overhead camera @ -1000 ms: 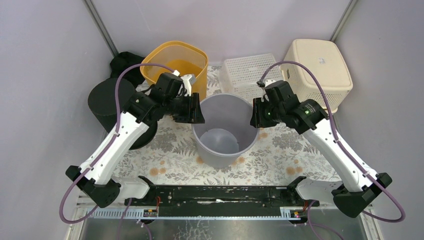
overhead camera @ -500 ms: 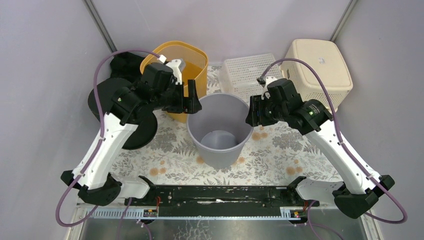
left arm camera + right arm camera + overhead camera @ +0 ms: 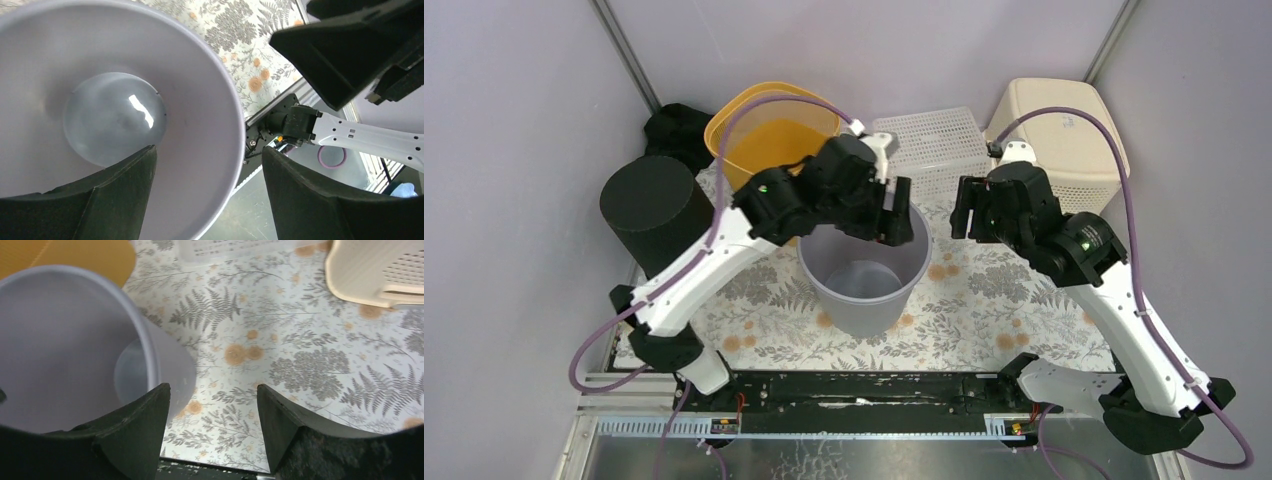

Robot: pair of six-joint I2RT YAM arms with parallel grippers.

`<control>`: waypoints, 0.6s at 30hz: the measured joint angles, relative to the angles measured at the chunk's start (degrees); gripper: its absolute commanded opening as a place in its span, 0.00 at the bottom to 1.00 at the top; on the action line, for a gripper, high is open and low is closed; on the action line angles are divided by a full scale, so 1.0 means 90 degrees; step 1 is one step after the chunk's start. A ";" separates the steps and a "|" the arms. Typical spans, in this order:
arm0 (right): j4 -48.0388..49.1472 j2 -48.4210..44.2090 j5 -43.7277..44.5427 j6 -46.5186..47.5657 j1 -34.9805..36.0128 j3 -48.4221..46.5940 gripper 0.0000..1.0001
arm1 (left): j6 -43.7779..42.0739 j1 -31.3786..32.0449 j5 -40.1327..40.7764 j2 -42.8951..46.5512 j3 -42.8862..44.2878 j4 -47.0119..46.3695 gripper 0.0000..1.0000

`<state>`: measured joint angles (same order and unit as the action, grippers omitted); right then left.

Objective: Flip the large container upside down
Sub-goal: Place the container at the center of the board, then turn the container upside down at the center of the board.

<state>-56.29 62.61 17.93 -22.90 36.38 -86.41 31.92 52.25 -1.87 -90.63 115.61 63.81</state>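
Observation:
Next, my left gripper closes on the bucket's rim (image 3: 926, 257) (image 3: 242, 127), on the side that is nearest to my right gripper, so that it can tip the bucket over.
The large container (image 3: 864, 270) is a grey plastic bucket standing upright, mouth up, in the middle of the floral mat. My left gripper (image 3: 892, 222) hangs open over its far right rim. In the left wrist view the bucket's rim (image 3: 235, 125) runs between the spread fingers of the left gripper (image 3: 207, 152), without touching them. My right gripper (image 3: 972, 212) is open, just right of the bucket and apart from it. The right wrist view has the bucket (image 3: 65, 340) at the left and bare mat between the fingers of the right gripper (image 3: 212, 390).
A yellow bin (image 3: 764, 125) stands behind the bucket on the left. A white mesh basket (image 3: 924, 145) and a beige basket (image 3: 1064, 130) stand at the back right. A black cylinder (image 3: 652, 208) stands at the left, with a black object (image 3: 676, 128) behind it.
Both grippers have opened and come off the bucket's rim. The left arm swung right, from the bucket's left side to over its far rim. The right gripper drew back to the right.

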 measured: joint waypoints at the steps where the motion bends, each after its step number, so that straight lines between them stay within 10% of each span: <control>1: -0.0049 0.0000 0.0163 -0.0024 0.0000 0.0010 0.71 | 0.0056 0.0119 0.0000 -0.0109 -0.0002 -0.0070 0.86; 18: -0.0362 -0.0612 0.1472 -0.0233 -0.0073 0.0719 0.72 | 0.0648 0.0838 0.0879 -0.1775 0.0022 -0.0367 0.86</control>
<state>-59.55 57.10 31.18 -24.99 35.73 -79.94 37.76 59.79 6.04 -106.61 115.81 60.51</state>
